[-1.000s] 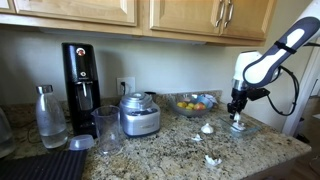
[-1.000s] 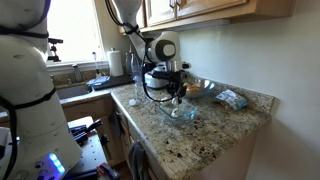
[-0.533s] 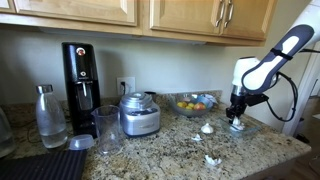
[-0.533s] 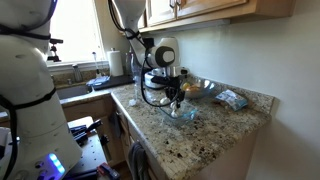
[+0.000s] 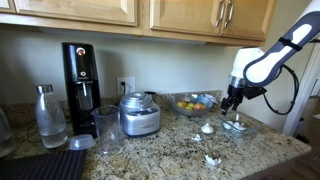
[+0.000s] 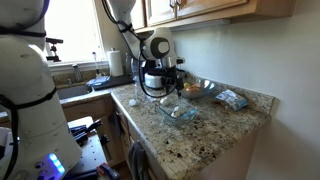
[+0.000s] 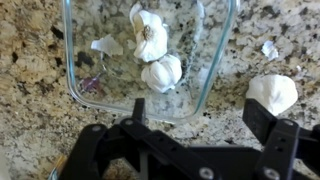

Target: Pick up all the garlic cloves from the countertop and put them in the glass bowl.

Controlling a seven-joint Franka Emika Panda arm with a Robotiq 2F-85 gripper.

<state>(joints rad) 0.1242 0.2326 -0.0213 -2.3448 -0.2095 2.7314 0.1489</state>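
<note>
Next, my gripper should go to the garlic bulb on the countertop nearest the fruit bowl and close around the bulb's round sides (image 5: 207,128) (image 7: 272,94).
The clear glass bowl (image 7: 205,80) fills the upper part of the wrist view and holds two white garlic bulbs (image 7: 152,35) (image 7: 162,72) and a small scrap (image 7: 105,45). Another garlic bulb (image 7: 272,93) lies outside it on the speckled granite countertop (image 7: 30,120). My gripper (image 7: 200,115) hangs open and empty above the bowl's near rim. In an exterior view my gripper (image 5: 232,103) is just above the glass bowl (image 5: 238,126), with a loose garlic bulb and white scraps on the countertop (image 5: 170,150). From the opposite side my gripper (image 6: 168,92) is over the glass bowl (image 6: 178,112).
A larger fruit bowl (image 5: 192,103) stands behind the glass bowl by the wall. A steel food processor (image 5: 139,115), black soda maker (image 5: 80,75), bottle (image 5: 48,115) and tumbler (image 5: 107,128) line the counter. A packet (image 6: 232,98) lies near the counter's corner, a sink (image 6: 75,90) beyond.
My gripper has opened and lifted a little above the glass bowl. The garlic bulb it held now lies in the bowl.
</note>
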